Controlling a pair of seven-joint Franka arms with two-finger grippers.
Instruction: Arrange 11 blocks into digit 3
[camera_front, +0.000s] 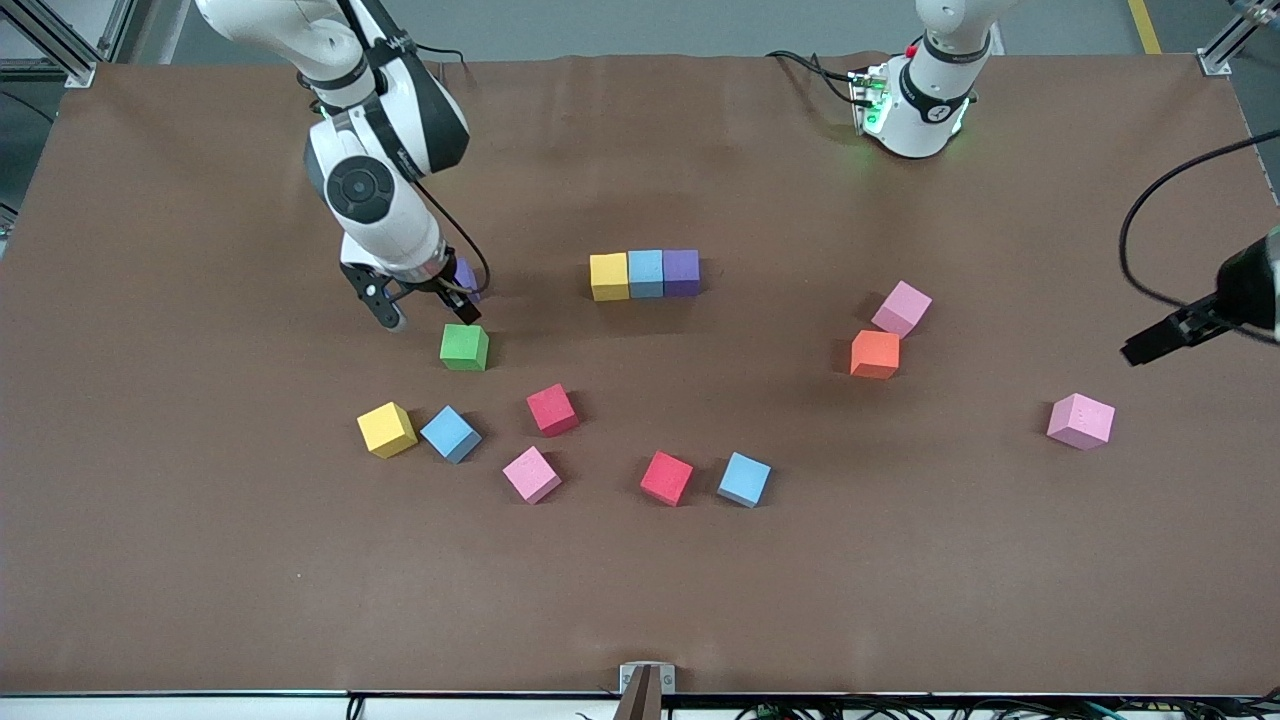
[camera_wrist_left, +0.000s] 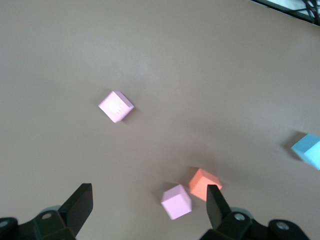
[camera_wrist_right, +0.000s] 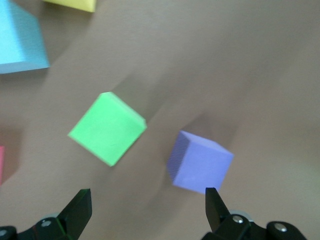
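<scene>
My right gripper closes next on opposite sides of the loose purple block (camera_front: 467, 276) (camera_wrist_right: 201, 162), the one near the green cube.
A yellow (camera_front: 609, 277), a blue (camera_front: 646, 273) and a purple block (camera_front: 681, 272) touch in a row at mid-table. My right gripper (camera_front: 425, 305) hangs open and empty over a loose purple block (camera_wrist_right: 200, 161), which it partly hides in the front view, with the green cube (camera_front: 464, 347) close by. Nearer the front camera lie yellow (camera_front: 386, 430), blue (camera_front: 450, 433), red (camera_front: 552, 410), pink (camera_front: 531, 474), red (camera_front: 666, 478) and blue (camera_front: 744, 479) blocks. My left gripper (camera_wrist_left: 150, 200) is open, high over a pink (camera_wrist_left: 176, 201) and an orange block (camera_wrist_left: 204, 183).
Another pink cube (camera_front: 1081, 420) lies alone toward the left arm's end of the table. The left arm's base (camera_front: 925, 100) stands with its cables on the brown table (camera_front: 640, 600). A small bracket (camera_front: 646, 680) sits at the table's front edge.
</scene>
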